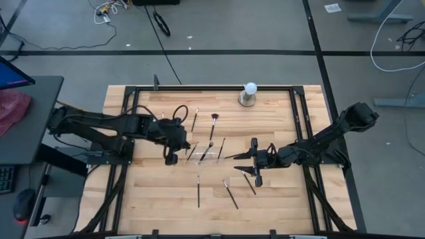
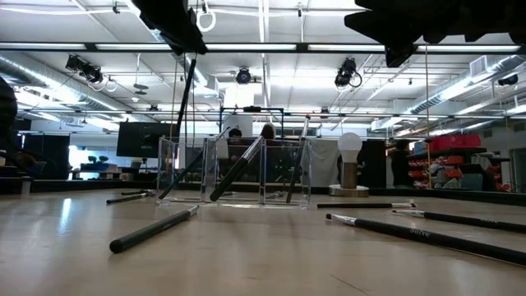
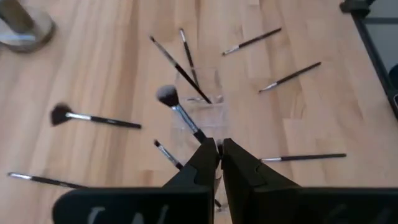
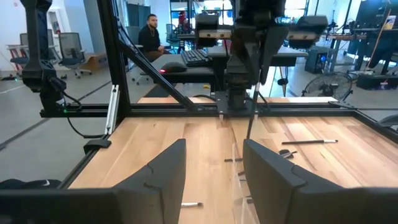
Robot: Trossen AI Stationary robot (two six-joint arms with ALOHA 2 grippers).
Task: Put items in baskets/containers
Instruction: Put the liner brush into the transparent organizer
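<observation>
My left gripper has the thin dark brush to put down. It will set it in the clear tray's end compartment point(image 1: 193, 157) closest to it.
My left gripper point(image 1: 171, 158) point(image 3: 218, 152) hovers at the left end of the clear tray point(image 1: 207, 155) point(image 2: 279, 173) and is shut on a thin dark brush point(image 2: 185, 123). Other brushes point(image 2: 238, 168) lean in the tray, their lower ends on its floor and their shafts against its walls. Several more brushes lie flat on the wood point(image 1: 198, 191) point(image 1: 230, 194) point(image 1: 194, 119) point(image 2: 152, 228) point(image 2: 427, 237). My right gripper point(image 1: 255, 161) point(image 4: 214, 168) is open and holds nothing. It floats just right of the tray, pointing at it. My left gripper pinches the thin brush by its upper end point(image 2: 193, 67) between its two fingers, from above, pointing down. The brush hangs slanted below the fingers. Its lower end point(image 2: 162, 194) reaches down at the tray's left end; whether it rests there I cannot tell.
A white ball on a round metal base point(image 1: 249, 93) point(image 2: 351, 164) stands at the table's far edge. A black frame point(image 1: 133, 93) runs around the tabletop. People sit at desks point(image 4: 149, 31) in the room beyond. Bare wood lies near the table's near edge point(image 1: 159, 206).
</observation>
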